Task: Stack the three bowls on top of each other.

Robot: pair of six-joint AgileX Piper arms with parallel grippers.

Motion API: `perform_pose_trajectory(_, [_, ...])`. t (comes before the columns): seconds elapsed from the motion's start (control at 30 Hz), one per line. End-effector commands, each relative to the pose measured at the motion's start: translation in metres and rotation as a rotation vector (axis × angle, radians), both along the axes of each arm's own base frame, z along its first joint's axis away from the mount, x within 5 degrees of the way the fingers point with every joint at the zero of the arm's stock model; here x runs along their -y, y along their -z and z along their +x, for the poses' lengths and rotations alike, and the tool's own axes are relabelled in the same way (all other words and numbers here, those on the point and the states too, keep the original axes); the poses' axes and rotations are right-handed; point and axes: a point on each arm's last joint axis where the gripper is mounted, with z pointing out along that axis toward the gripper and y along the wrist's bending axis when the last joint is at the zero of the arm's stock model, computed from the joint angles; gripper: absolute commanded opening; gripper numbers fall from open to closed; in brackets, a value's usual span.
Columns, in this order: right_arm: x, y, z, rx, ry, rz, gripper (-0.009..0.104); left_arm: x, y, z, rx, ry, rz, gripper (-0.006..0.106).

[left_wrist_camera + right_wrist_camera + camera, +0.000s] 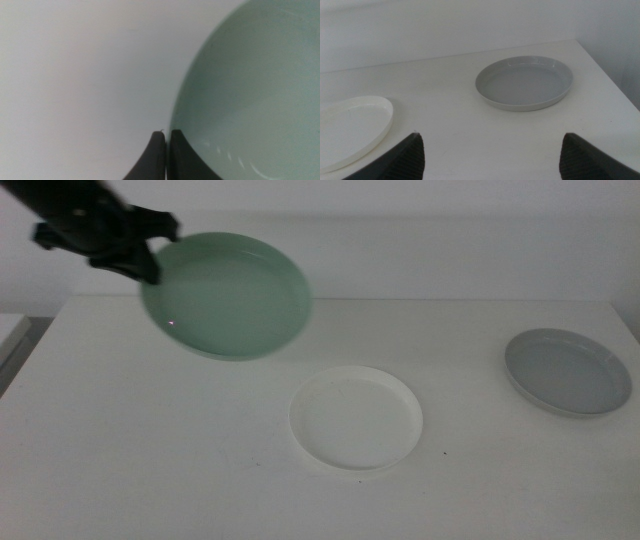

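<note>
Next, I release the pale mint green bowl from my left gripper inside the white bowl [354, 408] at the middle of the table.
My left gripper [152, 264] is shut on the rim of the pale mint green bowl [228, 295] and holds it tilted in the air over the table's back left. In the left wrist view the jaws pinch the green bowl's [250, 95] rim at its edge [167, 137]. The white bowl [356, 417] lies flat at the table's middle, below and to the right of the green one. The grey bowl [567, 371] lies at the right. The right wrist view shows the grey bowl [524, 82], part of the white bowl [350, 127], and my right gripper [490, 155] open and empty, away from both.
The white table [150, 450] ends at a pale wall behind. Its right edge [610, 75] runs close past the grey bowl. A lower surface [10, 330] shows beyond the table's left edge.
</note>
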Motion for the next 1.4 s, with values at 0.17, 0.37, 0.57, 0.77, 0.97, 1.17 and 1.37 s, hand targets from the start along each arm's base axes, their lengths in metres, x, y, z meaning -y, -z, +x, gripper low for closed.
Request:
perform_pose_trajectory(0.17, [0.001, 0.000, 0.000, 0.009, 0.008, -0.007, 0.092, 0.056, 0.002, -0.007, 0.000, 0.071, -0.019, -0.002])
perform_pose_trajectory(0.37, [0.001, 0.000, 0.000, 0.009, 0.008, -0.007, 0.092, 0.093, 0.023, -0.005, -0.032, 0.154, -0.019, -0.002])
perform_pose_trajectory(0.57, [0.001, 0.000, 0.000, 0.009, 0.008, -0.007, 0.092, 0.118, 0.053, 0.003, -0.088, 0.197, -0.015, -0.002])
perform_pose_trajectory(0.77, [0.001, 0.000, 0.000, 0.009, 0.008, -0.007, 0.092, 0.133, 0.077, 0.009, -0.121, 0.224, 0.000, -0.002])
perform_pose_trajectory(0.97, [0.001, 0.000, 0.000, 0.009, 0.008, -0.007, 0.092, 0.141, 0.102, 0.021, -0.115, 0.237, 0.008, -0.002])
perform_pose_trajectory(1.17, [0.001, 0.000, 0.000, 0.009, 0.008, -0.007, 0.092, 0.145, 0.122, 0.028, -0.138, 0.232, 0.011, -0.002])
perform_pose_trajectory(1.37, [0.001, 0.000, 0.000, 0.009, 0.008, -0.007, 0.092, 0.149, 0.137, 0.032, -0.151, 0.238, -0.011, -0.002])
